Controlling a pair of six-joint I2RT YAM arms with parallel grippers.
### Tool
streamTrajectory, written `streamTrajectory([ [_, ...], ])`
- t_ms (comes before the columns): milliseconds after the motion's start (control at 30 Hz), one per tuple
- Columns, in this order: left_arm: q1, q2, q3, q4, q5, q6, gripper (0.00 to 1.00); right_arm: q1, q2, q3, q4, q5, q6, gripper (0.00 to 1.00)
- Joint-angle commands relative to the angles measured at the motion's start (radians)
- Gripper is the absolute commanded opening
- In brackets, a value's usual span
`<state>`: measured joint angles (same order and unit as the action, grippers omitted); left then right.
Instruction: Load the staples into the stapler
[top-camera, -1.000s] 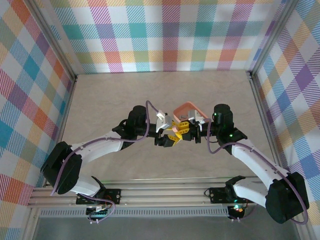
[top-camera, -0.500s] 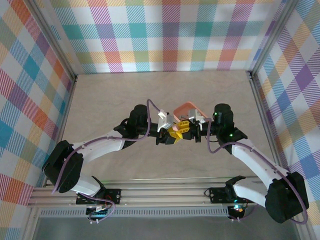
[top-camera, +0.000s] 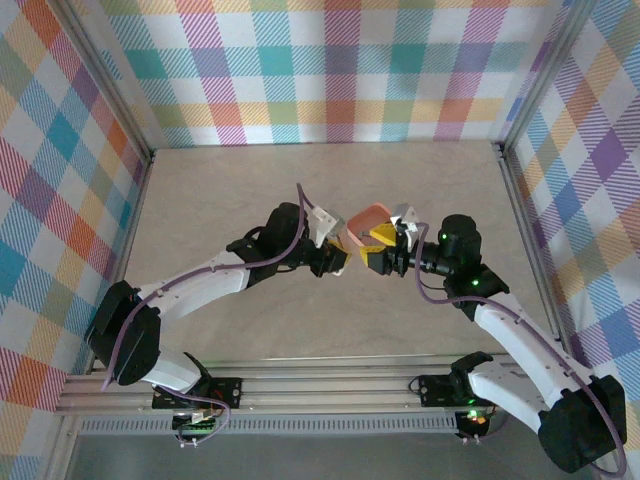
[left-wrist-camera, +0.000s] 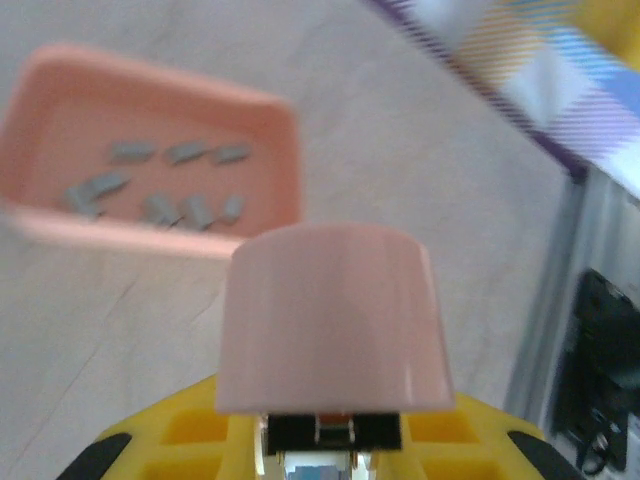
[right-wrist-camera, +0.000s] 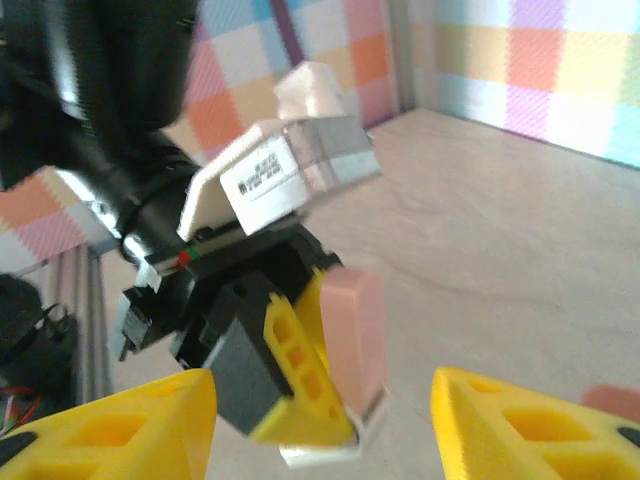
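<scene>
Next, my left gripper sets the stapler down and lets go of it on the bare beige table (top-camera: 318, 268), beside the near end of the orange tray.
The stapler (left-wrist-camera: 330, 320), a pale pink body over a white base, stands upright in my left gripper (left-wrist-camera: 335, 440), whose yellow fingers are shut on its lower sides. In the right wrist view the stapler (right-wrist-camera: 352, 325) and the left gripper's finger (right-wrist-camera: 295, 360) sit just ahead of my right gripper (right-wrist-camera: 325, 425), which is open with nothing between its fingers. Several grey staples (left-wrist-camera: 165, 185) lie in the orange tray (left-wrist-camera: 120, 232) beyond the stapler. From above, the left gripper (top-camera: 338, 250) and right gripper (top-camera: 375, 245) face each other just in front of the tray (top-camera: 365, 213).
Checked walls enclose the beige table (top-camera: 230, 190). An aluminium rail (top-camera: 330, 385) with both arm bases runs along the near edge. Open tabletop lies behind and to either side of the tray.
My right gripper has drawn back to the right, away from the left gripper, leaving a gap. The left gripper has shifted slightly up and right with the stapler.
</scene>
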<state>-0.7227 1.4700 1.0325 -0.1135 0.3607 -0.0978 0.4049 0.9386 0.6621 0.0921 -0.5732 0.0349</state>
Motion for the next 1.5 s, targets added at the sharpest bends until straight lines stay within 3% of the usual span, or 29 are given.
streamTrajectory([
  [0,0.028,0.072,0.094,-0.302,-0.238,-0.232,0.11,-0.005,0.003,-0.004,-0.1,0.145,0.135,0.58],
  [100,0.053,0.177,0.183,-0.438,-0.306,-0.336,0.12,-0.005,0.011,-0.01,-0.119,0.172,0.188,0.58],
  [200,0.079,0.303,0.284,-0.542,-0.306,-0.398,0.12,-0.003,0.011,-0.02,-0.122,0.19,0.226,0.58],
  [267,0.087,0.372,0.328,-0.564,-0.287,-0.432,0.08,-0.003,0.009,-0.025,-0.128,0.194,0.237,0.58],
  [433,0.09,0.453,0.363,-0.535,-0.314,-0.511,0.1,0.0,-0.01,-0.054,-0.123,0.194,0.247,0.57],
  [1100,0.066,0.616,0.533,-0.622,-0.404,-0.503,0.25,0.005,-0.007,-0.082,-0.101,0.187,0.235,0.58],
  [1267,0.053,0.638,0.565,-0.64,-0.402,-0.475,0.33,0.008,-0.004,-0.078,-0.103,0.185,0.228,0.58],
  [1467,0.054,0.588,0.563,-0.647,-0.394,-0.457,0.52,0.018,0.002,-0.054,-0.135,0.189,0.198,0.59],
])
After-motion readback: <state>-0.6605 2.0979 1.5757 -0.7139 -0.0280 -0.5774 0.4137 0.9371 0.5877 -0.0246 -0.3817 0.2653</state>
